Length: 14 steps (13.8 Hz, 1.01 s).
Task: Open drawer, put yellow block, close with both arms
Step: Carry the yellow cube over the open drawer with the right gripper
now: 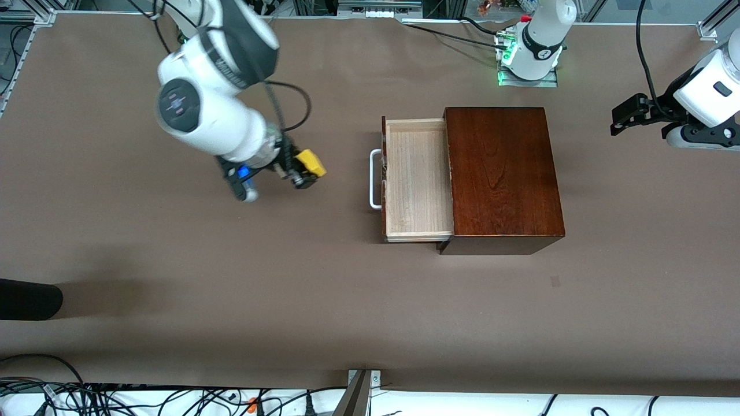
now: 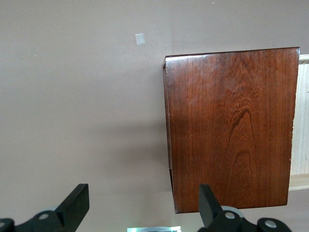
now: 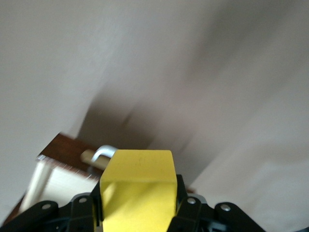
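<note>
Next, my right gripper lets go of the yellow block in the pale tray [image 1: 402, 162], just behind the white loop handle.
The drawer [image 1: 417, 179] stands pulled out of the dark reddish-brown box [image 1: 502, 173], its pale tray empty and its white loop handle [image 1: 374, 179] toward the right arm's end. My right gripper [image 1: 305, 167] is shut on the yellow block [image 1: 310, 162] and holds it above the bare table, short of the handle. In the right wrist view the block [image 3: 137, 191] fills the space between the fingers, with the handle [image 3: 104, 153] ahead. My left gripper [image 1: 621, 118] is open and waits in the air off the box's closed end; its wrist view shows the box top [image 2: 231, 125].
The brown table [image 1: 231, 289] carries only the box. A dark object [image 1: 29, 299] juts in at the table edge near the front camera, at the right arm's end. Cables lie along the front edge.
</note>
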### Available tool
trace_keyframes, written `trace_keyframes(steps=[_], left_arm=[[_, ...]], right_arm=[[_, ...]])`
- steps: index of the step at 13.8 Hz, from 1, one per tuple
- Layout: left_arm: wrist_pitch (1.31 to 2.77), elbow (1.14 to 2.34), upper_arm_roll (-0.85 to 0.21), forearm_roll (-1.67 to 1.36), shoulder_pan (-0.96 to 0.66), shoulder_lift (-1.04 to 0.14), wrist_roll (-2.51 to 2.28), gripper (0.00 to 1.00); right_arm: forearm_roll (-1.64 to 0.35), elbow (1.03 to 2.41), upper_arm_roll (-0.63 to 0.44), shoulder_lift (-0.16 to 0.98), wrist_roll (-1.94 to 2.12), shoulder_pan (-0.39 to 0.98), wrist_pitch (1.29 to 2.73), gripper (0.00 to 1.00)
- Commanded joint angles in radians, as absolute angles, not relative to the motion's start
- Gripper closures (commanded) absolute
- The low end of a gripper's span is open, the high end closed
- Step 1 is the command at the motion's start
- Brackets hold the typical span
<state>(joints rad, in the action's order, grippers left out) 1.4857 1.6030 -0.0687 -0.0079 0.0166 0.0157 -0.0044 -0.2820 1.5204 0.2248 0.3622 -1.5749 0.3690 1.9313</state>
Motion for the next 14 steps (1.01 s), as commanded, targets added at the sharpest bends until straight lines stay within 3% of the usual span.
trace_keyframes(steps=[1, 6, 14], left_arm=[[1.466, 1.591, -0.064, 0.005, 0.011, 0.02, 0.015, 0.0], [1.466, 1.591, -0.066, 0.002, 0.011, 0.018, 0.014, 0.0], [1.474, 1.589, -0.069, 0.0, 0.011, 0.0, 0.015, 0.0]], right_arm=[[-0.296, 1.445, 0.218, 0.417, -1.774, 0.481, 2.009, 0.8], [-0.253, 1.39, 0.213, 0.52, -2.026, 0.643, 2.178, 0.8], [-0.037, 1.39, 0.212, 0.626, -2.171, 0.727, 2.184, 0.8]])
